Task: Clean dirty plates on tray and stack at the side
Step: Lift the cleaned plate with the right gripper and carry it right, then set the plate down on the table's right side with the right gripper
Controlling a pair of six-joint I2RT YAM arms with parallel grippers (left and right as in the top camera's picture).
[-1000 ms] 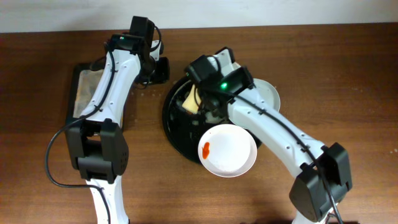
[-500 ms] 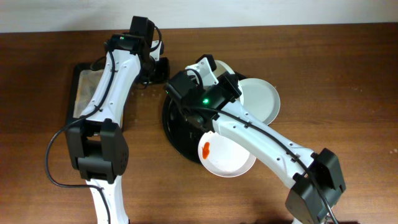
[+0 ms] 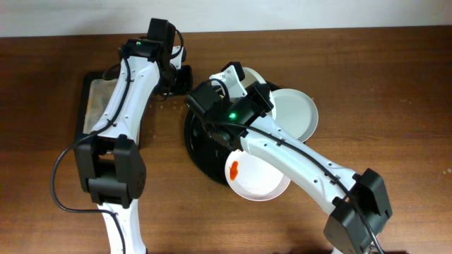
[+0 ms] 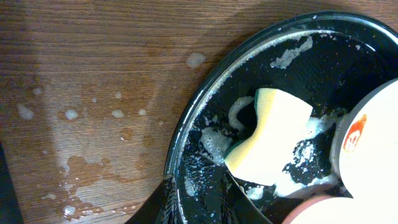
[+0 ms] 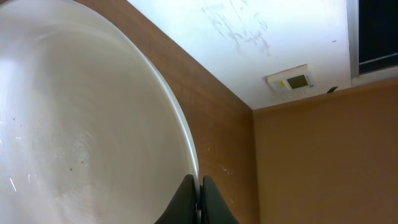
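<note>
The robot's right gripper needs to set the wiped plate, still tilted over the tray's back, down on the bare wood [image 3: 402, 108] well past the pale mint plate.
My left gripper [image 3: 182, 79] [image 4: 198, 198] is shut on the left rim of the round black tray [image 3: 200, 152] [image 4: 348, 56], one finger inside the rim and one outside. A yellow sponge [image 4: 273, 134] lies in foam on the tray. A white plate with an orange-red smear [image 3: 260, 176] [image 4: 373, 143] rests at the tray's front edge. My right gripper [image 3: 240, 77] [image 5: 199, 199] is shut on the rim of a wiped plate [image 3: 257, 76] [image 5: 81, 124], held tilted up over the tray's back. A pale mint plate [image 3: 296, 113] lies on the tray's right side.
A rectangular dark sponge tray [image 3: 95, 99] sits on the table at the left, under my left arm. Water drops and foam spots [image 4: 68, 115] mark the wood beside the black tray. The right arm crosses over the tray's middle.
My right wrist has swung left over the tray with the plate tipped up behind it, covering the sponge from above and exposing more of the mint plate. The left arm has stayed put.
</note>
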